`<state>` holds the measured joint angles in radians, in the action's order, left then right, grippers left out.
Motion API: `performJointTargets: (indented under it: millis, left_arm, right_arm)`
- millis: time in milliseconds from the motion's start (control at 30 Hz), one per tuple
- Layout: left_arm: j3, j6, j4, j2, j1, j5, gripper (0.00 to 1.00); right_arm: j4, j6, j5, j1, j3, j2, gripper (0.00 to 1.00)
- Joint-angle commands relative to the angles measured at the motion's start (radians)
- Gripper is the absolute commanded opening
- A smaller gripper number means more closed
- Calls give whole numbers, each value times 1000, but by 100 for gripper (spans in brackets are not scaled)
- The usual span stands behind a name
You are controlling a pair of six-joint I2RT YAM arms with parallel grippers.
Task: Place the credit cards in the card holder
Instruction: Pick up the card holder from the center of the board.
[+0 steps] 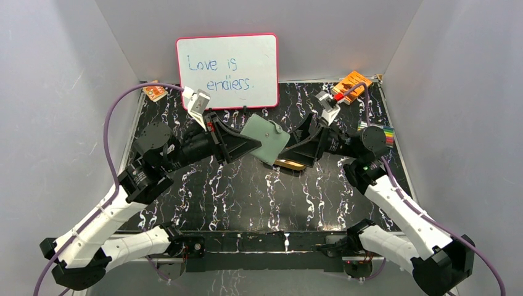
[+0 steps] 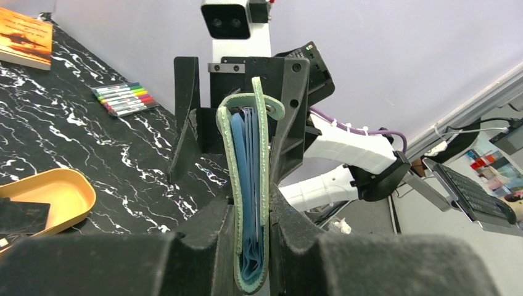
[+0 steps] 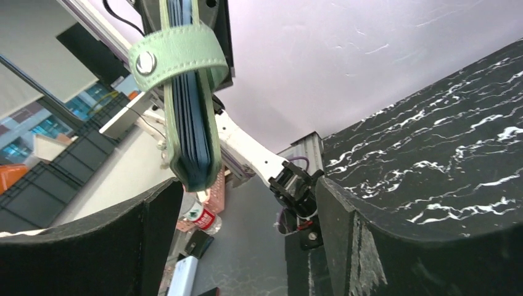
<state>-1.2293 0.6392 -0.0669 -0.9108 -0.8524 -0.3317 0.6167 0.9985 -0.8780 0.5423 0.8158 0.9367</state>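
Note:
Next, my right gripper should close on the card holder (image 1: 259, 156) while my left gripper steadies it, because my left gripper will then open and needs the holder held.
My left gripper (image 1: 251, 145) is shut on the sage-green card holder (image 1: 266, 139) and holds it above the table's middle. In the left wrist view the holder (image 2: 251, 185) stands on edge between the fingers, its bluish sleeves showing. My right gripper (image 1: 296, 144) is open and empty, facing the holder's far edge. In the right wrist view (image 3: 240, 237) the holder (image 3: 188, 111) hangs above the left finger, strap unfastened and its snap end (image 3: 145, 62) sticking out loose. A dark credit card (image 2: 21, 217) lies in the tan tray (image 2: 68, 191); any other cards are hidden.
The tan tray (image 1: 290, 164) lies on the table under the right gripper. A whiteboard (image 1: 227, 71) stands at the back. An orange booklet (image 1: 351, 86) and coloured markers (image 1: 377, 131) lie at the back right. A small orange item (image 1: 154, 92) sits at the back left.

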Motion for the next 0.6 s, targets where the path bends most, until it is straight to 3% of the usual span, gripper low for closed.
performJointTargets:
  millis: [0,200,400,467,567]
  left_arm:
    - [7,25,108,20,2,-73,0]
    - [27,45,135,12,3,-106,0]
    - [34,48,134,11,2,-101,0]
    - [36,46,127,7,2,-91,0]
    - [43,48,130,10,2,-81,0]
  right_arm:
    - [183,128,38,15,35,-2,84]
    - [269,205,75,40,11,17,80]
    - [298,234,107,85,10,33,70]
    - [311,238,117,104,9,38,64]
    - [311,238,131,125,6,42,45]
